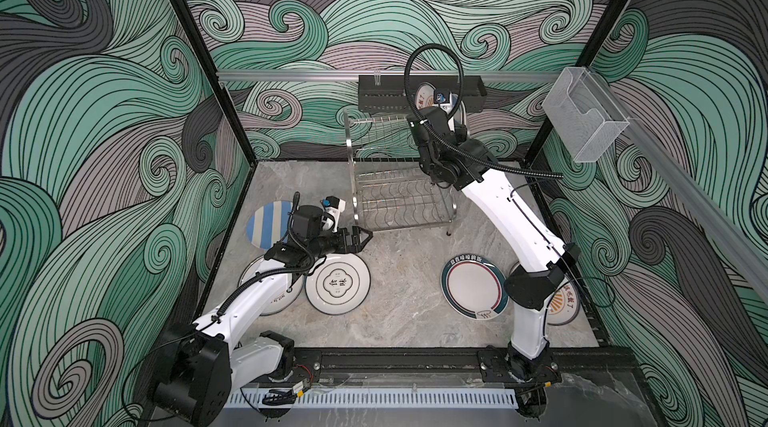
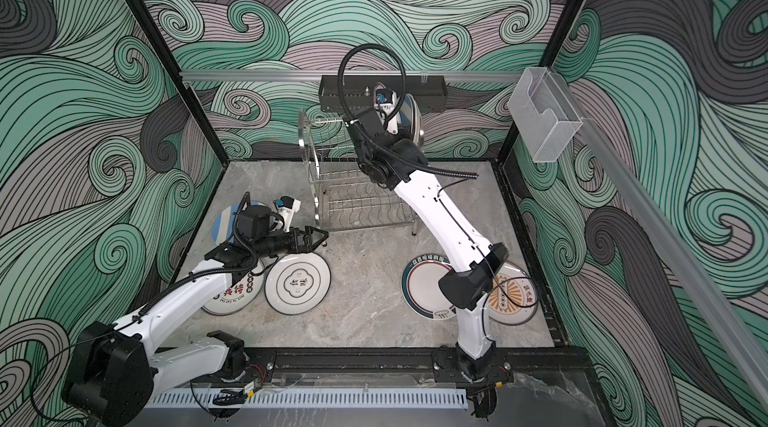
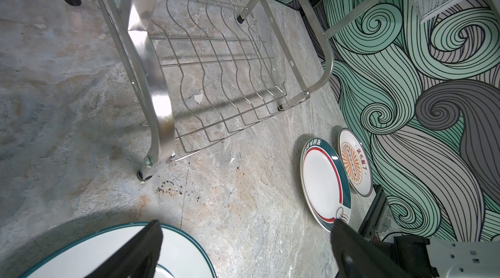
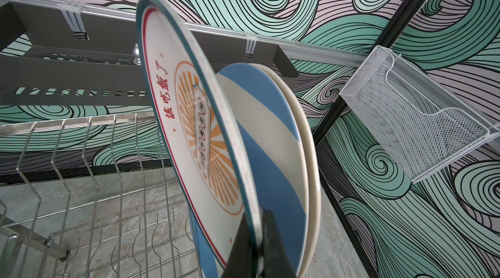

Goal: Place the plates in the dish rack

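Observation:
Next, my right gripper releases the orange sunburst plate so that it stands upright in the upper level (image 1: 437,117) (image 4: 208,186), beside the standing blue-and-white striped plate.
My right gripper (image 4: 257,225) is shut on the rim of an orange sunburst plate (image 4: 189,127), held on edge over the upper tier of the dish rack (image 1: 395,192). Right beside it a blue-and-white striped plate (image 4: 270,141) stands in the rack, with a cream one (image 4: 311,154) behind. My left gripper (image 1: 365,235) hangs open and holds nothing, near the rack's front left foot. Just under it lies a white plate with characters (image 1: 337,283). Flat on the table lie a striped plate (image 1: 266,223), a dark-green-rimmed plate (image 1: 473,287) and another sunburst plate (image 2: 511,296).
A further white plate (image 2: 232,296) lies partly under my left arm. A black perforated tray (image 1: 382,96) hangs on the back rail above the rack. A white metal mesh basket (image 1: 582,117) hangs on the right rail. Patterned walls enclose the marble table (image 1: 407,262) on three sides.

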